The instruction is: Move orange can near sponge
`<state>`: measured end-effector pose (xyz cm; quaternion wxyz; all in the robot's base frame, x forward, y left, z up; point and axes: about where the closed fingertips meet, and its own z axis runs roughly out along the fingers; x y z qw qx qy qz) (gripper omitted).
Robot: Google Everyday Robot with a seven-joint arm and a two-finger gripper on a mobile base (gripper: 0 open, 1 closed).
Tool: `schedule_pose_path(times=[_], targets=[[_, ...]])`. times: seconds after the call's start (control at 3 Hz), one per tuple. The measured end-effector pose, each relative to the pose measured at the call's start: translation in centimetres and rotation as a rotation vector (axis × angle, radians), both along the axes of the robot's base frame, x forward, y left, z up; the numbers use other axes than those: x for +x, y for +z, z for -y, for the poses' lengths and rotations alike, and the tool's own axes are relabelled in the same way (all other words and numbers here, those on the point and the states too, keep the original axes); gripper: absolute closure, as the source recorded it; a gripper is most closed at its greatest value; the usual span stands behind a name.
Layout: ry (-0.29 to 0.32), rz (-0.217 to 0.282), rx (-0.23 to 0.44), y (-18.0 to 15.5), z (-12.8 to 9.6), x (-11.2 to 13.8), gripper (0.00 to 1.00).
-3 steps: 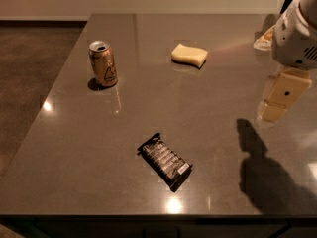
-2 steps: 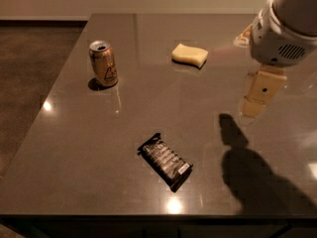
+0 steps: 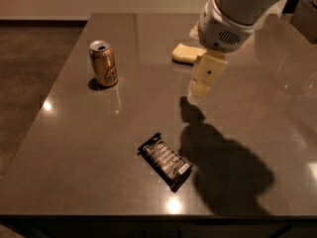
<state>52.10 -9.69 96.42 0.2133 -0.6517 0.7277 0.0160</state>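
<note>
Next, I move my gripper to the orange can and grip the upper half of the can's body [image 3: 103,56], just below its top.
The orange can [image 3: 104,63] stands upright on the left part of the dark table [image 3: 74,148], its top open. The pale yellow sponge [image 3: 184,53] lies flat at the far middle, well to the right of the can. My gripper [image 3: 199,89] hangs from the white arm [image 3: 233,14] above the table, just in front of and to the right of the sponge, and covers the sponge's right end. It is far from the can and holds nothing that I can see.
A flat black snack packet [image 3: 165,161] lies near the table's front edge, in the middle. The arm's shadow [image 3: 223,167] falls on the front right. The table's left edge drops to a dark floor [image 3: 29,63].
The arm and gripper have moved left from the table's right side to the middle, up to the sponge. The can, sponge and packet have not moved.
</note>
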Motion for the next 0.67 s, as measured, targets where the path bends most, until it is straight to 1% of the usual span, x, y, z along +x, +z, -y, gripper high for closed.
schedule_pose_path(times=[0.33, 0.67], targets=[[0.010, -0.012, 0.069, -0.8, -3.9, 3.2, 0.00], [0.000, -0.010, 0.129, -1.7, -7.3, 6.6, 0.00]])
